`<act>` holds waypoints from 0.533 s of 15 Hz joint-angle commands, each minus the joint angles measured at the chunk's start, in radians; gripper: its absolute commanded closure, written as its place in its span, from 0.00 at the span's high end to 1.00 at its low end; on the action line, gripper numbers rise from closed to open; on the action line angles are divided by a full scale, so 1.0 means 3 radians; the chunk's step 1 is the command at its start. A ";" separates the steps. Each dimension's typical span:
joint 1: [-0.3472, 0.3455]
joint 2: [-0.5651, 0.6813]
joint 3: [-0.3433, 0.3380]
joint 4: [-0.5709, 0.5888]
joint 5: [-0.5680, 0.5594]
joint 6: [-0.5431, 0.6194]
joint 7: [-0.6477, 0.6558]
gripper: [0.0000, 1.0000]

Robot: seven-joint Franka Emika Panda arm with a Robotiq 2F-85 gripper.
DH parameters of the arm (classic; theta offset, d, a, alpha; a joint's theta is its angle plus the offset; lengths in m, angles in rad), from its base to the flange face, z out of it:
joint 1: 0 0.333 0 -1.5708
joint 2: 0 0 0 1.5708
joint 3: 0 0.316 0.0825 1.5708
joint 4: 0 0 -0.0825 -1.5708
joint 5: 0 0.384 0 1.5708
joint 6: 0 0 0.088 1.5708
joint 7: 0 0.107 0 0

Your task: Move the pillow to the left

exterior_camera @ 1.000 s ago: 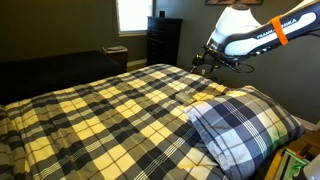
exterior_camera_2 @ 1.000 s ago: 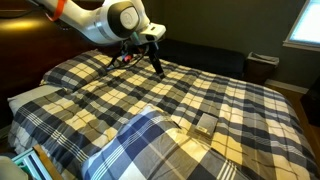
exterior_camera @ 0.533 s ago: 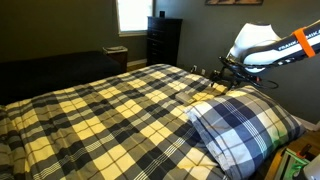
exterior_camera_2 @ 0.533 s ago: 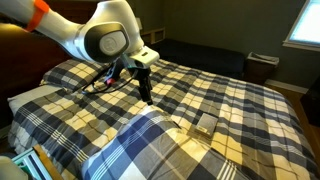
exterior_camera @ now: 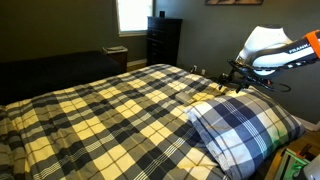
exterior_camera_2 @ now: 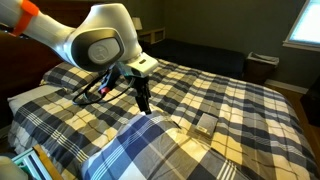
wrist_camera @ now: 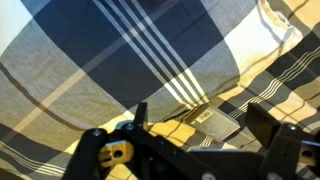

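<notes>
The plaid pillow is next: my gripper will move down to the pillow's far edge (exterior_camera: 231,95) (wrist_camera: 155,117), next to the small grey card-like item, and close there.
The navy, grey and white plaid pillow (exterior_camera: 245,125) lies on the near right corner of the bed; it also shows in an exterior view (exterior_camera_2: 150,150) and fills the top of the wrist view (wrist_camera: 110,50). My gripper (exterior_camera: 228,86) hangs just above the pillow's far edge, also in an exterior view (exterior_camera_2: 144,104). In the wrist view the gripper (wrist_camera: 200,125) is open, its two fingers wide apart and empty, with the pillow's edge and the bedspread below them.
The yellow-and-black plaid bedspread (exterior_camera: 110,110) covers the bed. A small grey card-like item (exterior_camera_2: 203,123) lies on it beside the pillow, also in the wrist view (wrist_camera: 212,122). A dark dresser (exterior_camera: 163,40) stands at the far wall. A laundry hamper sits by the bed.
The arm has swung from over the middle of the bed towards the pillow and lowered, so the gripper now hangs at the pillow's edge. The pillow has not moved.
</notes>
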 commanded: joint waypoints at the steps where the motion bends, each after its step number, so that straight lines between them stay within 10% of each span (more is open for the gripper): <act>1: -0.0103 0.0001 -0.0145 -0.0050 0.0244 0.0097 -0.0306 1.00; 8: -0.0191 0.0133 -0.0762 0.0156 0.0951 -0.0611 -0.1561 1.00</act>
